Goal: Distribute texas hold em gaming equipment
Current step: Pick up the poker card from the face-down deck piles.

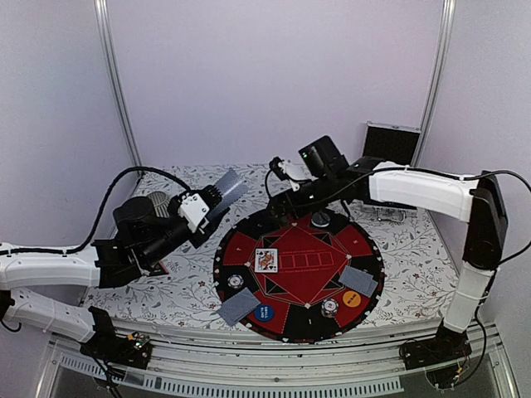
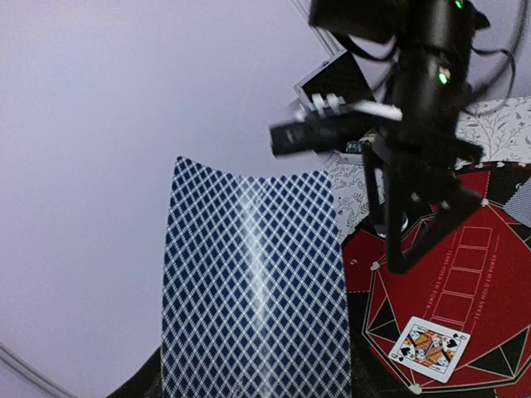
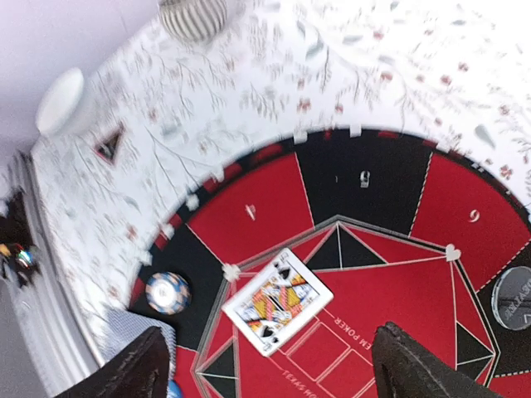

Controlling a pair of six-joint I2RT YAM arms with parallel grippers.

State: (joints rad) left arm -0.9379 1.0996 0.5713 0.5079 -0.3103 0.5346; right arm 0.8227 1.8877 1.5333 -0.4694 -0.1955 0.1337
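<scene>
I will next move my right gripper to the loose end (image 1: 238,181) of the blue-backed deck of playing cards in my left gripper and close it on a card there.
My left gripper (image 1: 207,207) is shut on a blue-backed deck of playing cards (image 1: 230,186), held upright above the mat's left rim. The deck fills the lower middle of the left wrist view (image 2: 253,282) and hides the fingers. My right gripper (image 1: 280,207) is open and empty (image 3: 278,373), hovering over the mat's far left. A face-up queen (image 1: 265,259) (image 3: 278,300) (image 2: 429,348) lies in the centre. Face-down cards (image 1: 239,307) (image 1: 358,279) lie at the near seats. Beside them are a blue disc (image 1: 265,313), an orange disc (image 1: 352,298) and striped chips (image 1: 236,282) (image 1: 330,307) (image 3: 168,292).
The round red-and-black poker mat (image 1: 365,240) covers the middle of the floral tablecloth. A dark round button (image 1: 320,220) sits at its far edge. A ribbed grey cup (image 1: 158,201) (image 3: 192,16) stands at the left, and a black case (image 1: 390,143) at the back right.
</scene>
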